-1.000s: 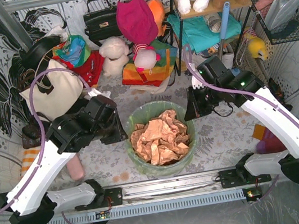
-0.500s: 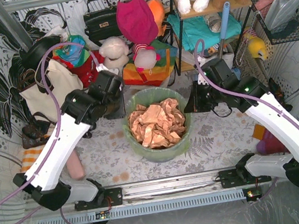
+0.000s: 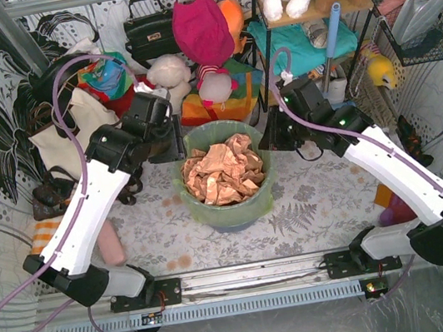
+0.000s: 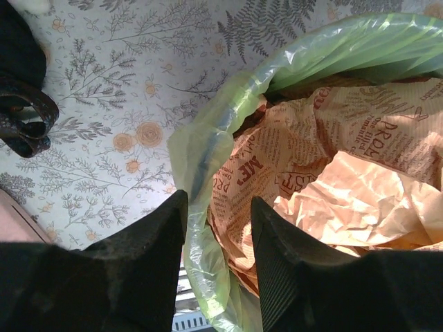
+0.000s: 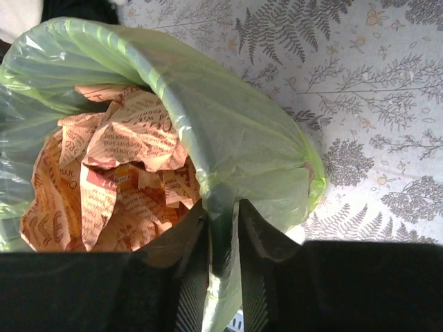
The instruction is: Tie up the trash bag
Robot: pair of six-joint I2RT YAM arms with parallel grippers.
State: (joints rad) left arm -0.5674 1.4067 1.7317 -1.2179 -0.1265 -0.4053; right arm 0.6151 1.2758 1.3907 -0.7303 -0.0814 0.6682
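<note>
The left gripper straddles the trash bag where it folds over the bin's rim, so that gripper should move lower and grab the loose hanging hem (image 3: 191, 210).
The lime-green trash bag (image 3: 227, 213) stands in the middle of the floral mat, stuffed with crumpled tan-orange paper (image 3: 223, 174). My left gripper (image 3: 177, 142) is at the bag's far-left rim. In the left wrist view (image 4: 218, 211) its jaws are open and straddle the bag's rim (image 4: 201, 159), one finger outside and one over the paper. My right gripper (image 3: 269, 138) is at the bag's far-right rim. In the right wrist view (image 5: 221, 225) it is shut on a pinched fold of the bag's green plastic (image 5: 235, 131).
Plush toys (image 3: 168, 80), a black handbag (image 3: 148, 33) and a red hat (image 3: 201, 28) crowd the back. A white tote (image 3: 74, 139) stands at the left, a shelf rack (image 3: 299, 19) at the back right. A pink object (image 3: 111, 242) lies by the left arm.
Both arms moved toward the far side, and the bag shifted that way and a little left with them. My left arm swung from the bag's left flank to its far-left rim.
</note>
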